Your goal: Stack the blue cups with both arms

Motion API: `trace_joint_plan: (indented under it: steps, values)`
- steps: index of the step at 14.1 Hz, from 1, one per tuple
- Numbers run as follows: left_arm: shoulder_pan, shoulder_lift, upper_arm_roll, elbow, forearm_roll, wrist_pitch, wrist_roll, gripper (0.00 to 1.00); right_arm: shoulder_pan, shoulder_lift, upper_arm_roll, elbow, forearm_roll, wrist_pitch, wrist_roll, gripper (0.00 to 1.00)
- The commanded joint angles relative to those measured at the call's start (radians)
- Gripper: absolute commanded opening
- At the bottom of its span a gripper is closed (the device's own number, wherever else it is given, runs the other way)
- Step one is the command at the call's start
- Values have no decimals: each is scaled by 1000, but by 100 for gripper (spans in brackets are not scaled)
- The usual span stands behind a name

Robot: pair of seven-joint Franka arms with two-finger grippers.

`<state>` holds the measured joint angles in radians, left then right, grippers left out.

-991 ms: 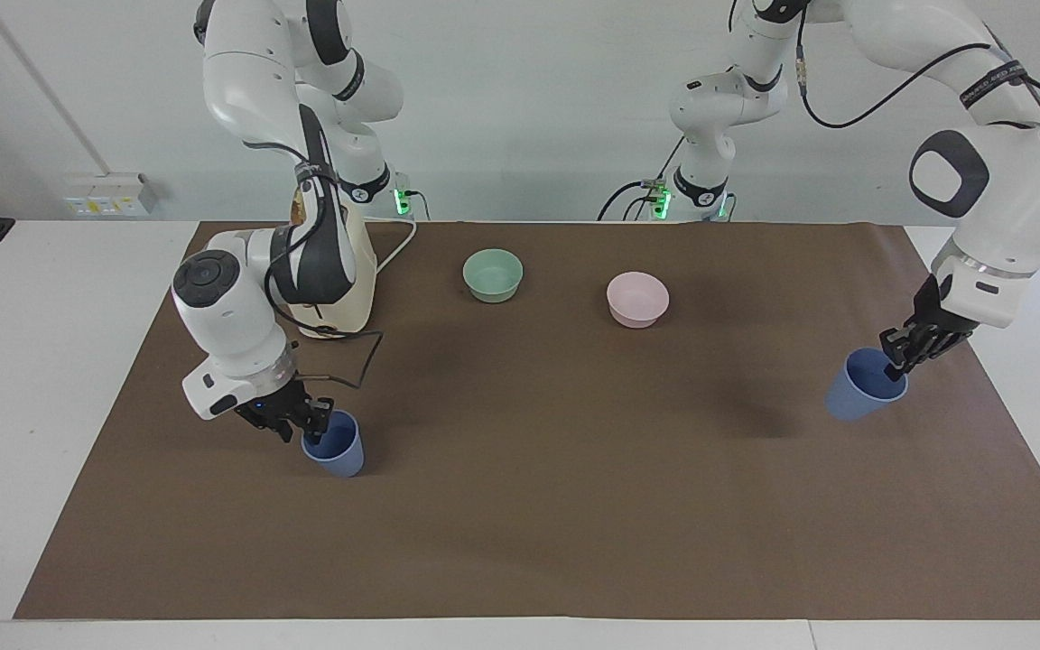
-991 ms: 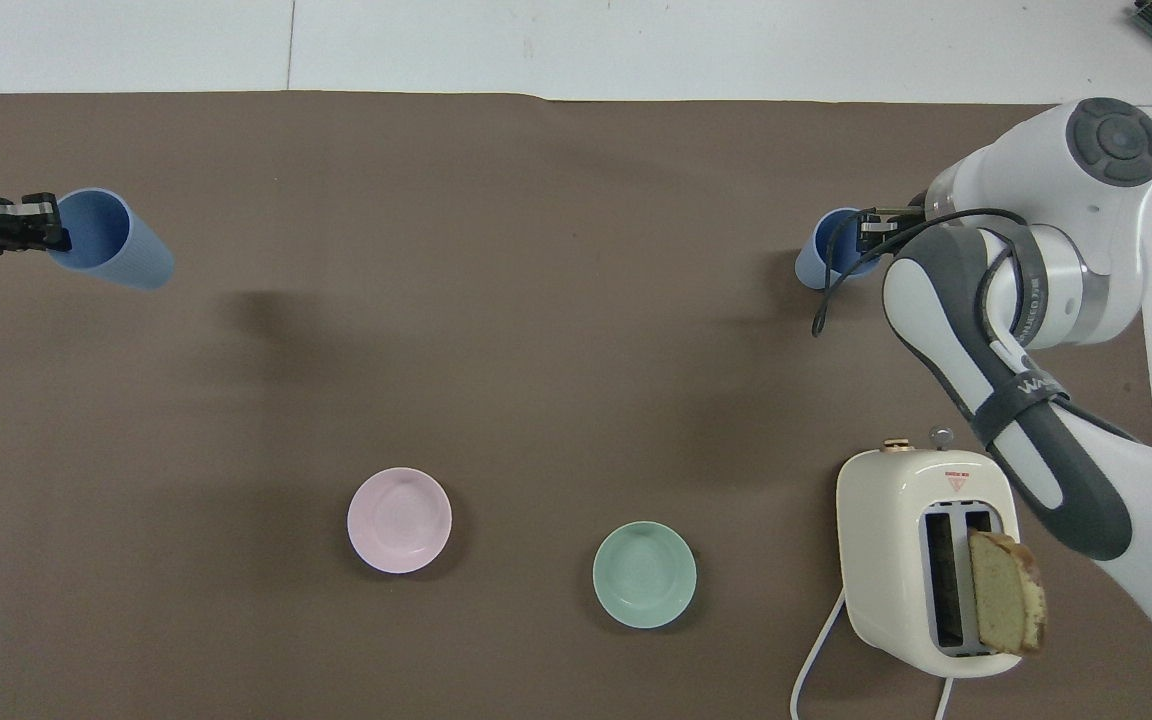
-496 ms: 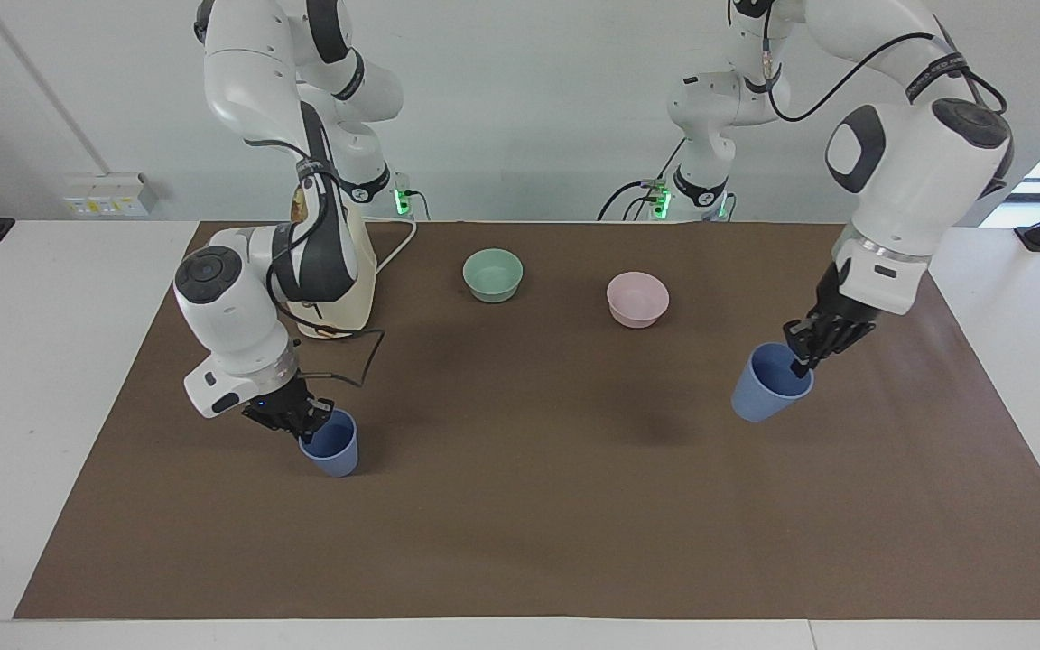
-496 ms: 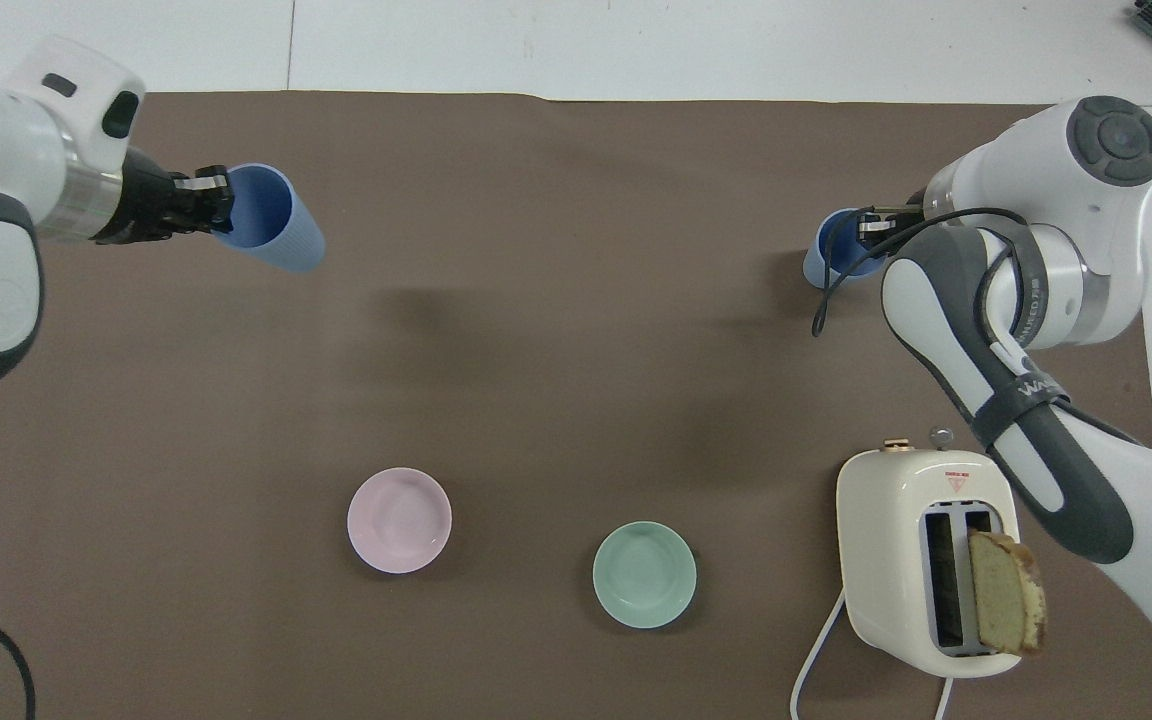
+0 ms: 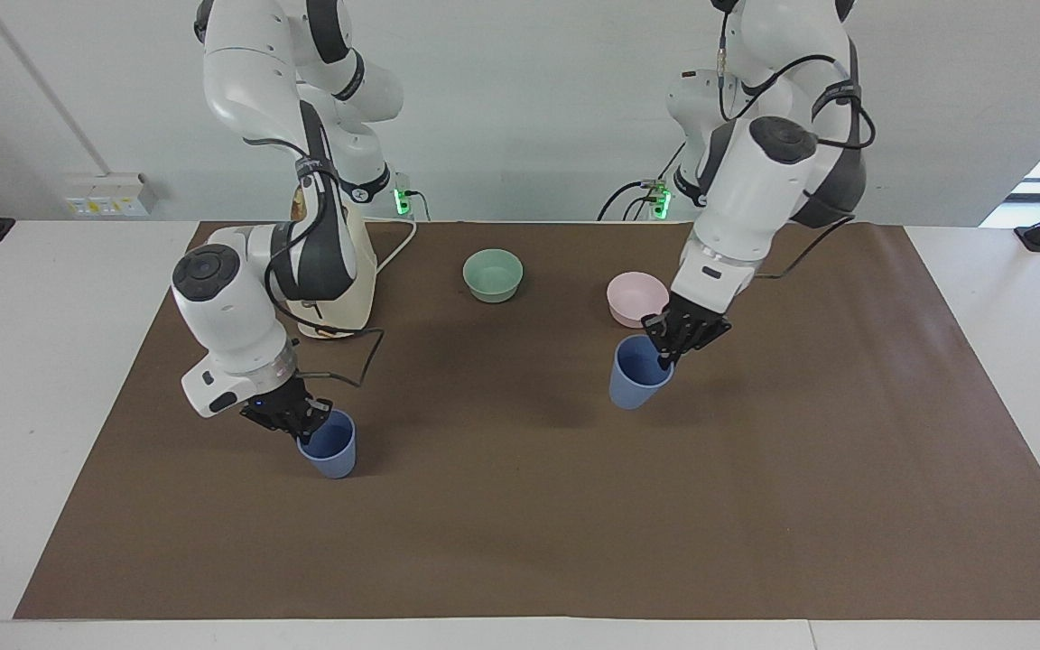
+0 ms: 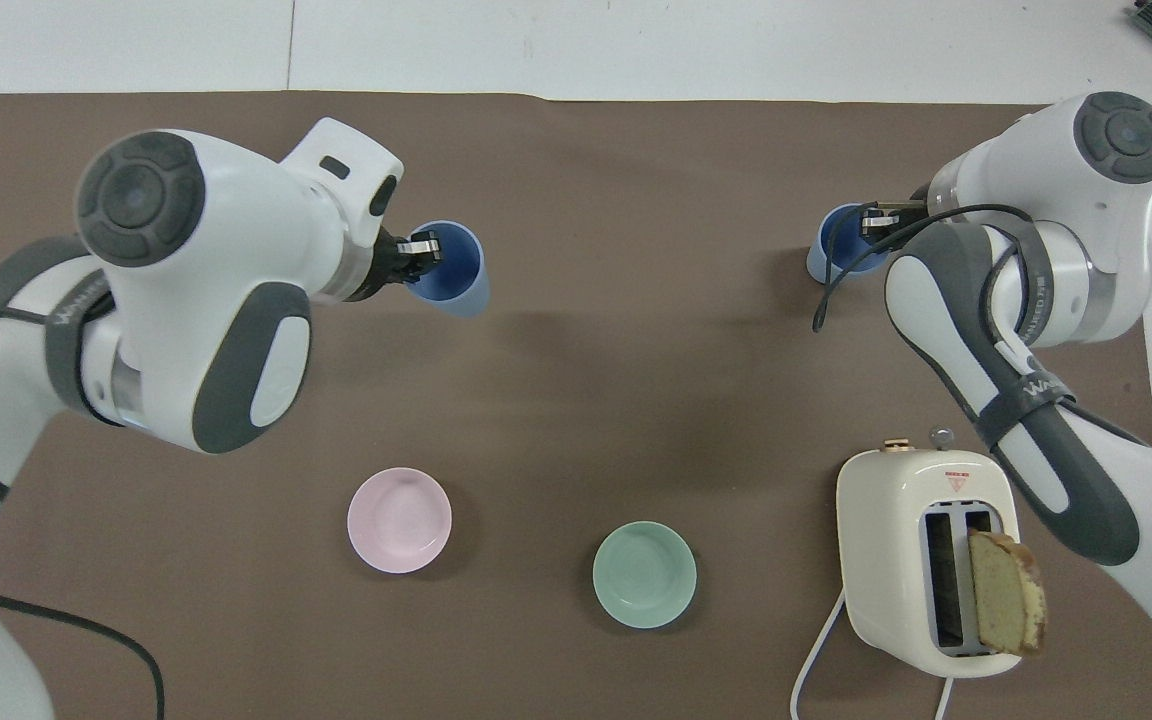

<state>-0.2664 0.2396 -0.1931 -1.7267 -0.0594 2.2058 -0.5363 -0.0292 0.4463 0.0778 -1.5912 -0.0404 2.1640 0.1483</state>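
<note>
The robot's left gripper will release its blue cup on the brown mat [image 6: 536, 348], past the gap between the bowls.
My left gripper [image 5: 672, 348] is shut on the rim of one blue cup [image 5: 636, 379] and holds it tilted in the air over the middle of the brown mat, beside the pink bowl. It also shows in the overhead view, gripper [image 6: 423, 250] and cup [image 6: 451, 268]. My right gripper [image 5: 308, 420] is shut on the rim of the other blue cup [image 5: 329, 444], which is upright and low at the mat toward the right arm's end. I cannot tell whether it touches the mat. In the overhead view the gripper [image 6: 881, 222] and cup [image 6: 839, 240] are partly hidden by the arm.
A mint-green bowl [image 5: 493, 273] and a pale pink bowl [image 5: 637, 298] stand on the brown mat [image 5: 520, 524] nearer to the robots than the cups. A cream toaster [image 6: 926, 560] with a bread slice [image 6: 1006, 592] stands near the right arm's base.
My left arm has carried its cup from the left arm's end of the table to the middle. My right gripper has stayed in place and closed on the rim of its cup.
</note>
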Motion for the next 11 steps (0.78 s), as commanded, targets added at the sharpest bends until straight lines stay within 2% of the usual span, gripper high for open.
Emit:
trace_joint_plan:
  steps: [1, 4, 11]
  values:
    - [-56, 10, 18, -68, 1, 87, 1, 0, -15, -66, 5, -4, -16, -22, -18, 0]
    - [-105, 27, 17, -106, 3, 156, 9, 0, -14, -125, 5, -4, -10, -79, -19, 0]
    - [-120, 27, 18, -137, 4, 166, 52, 0, -15, -313, 5, -3, -6, -305, -19, 0]
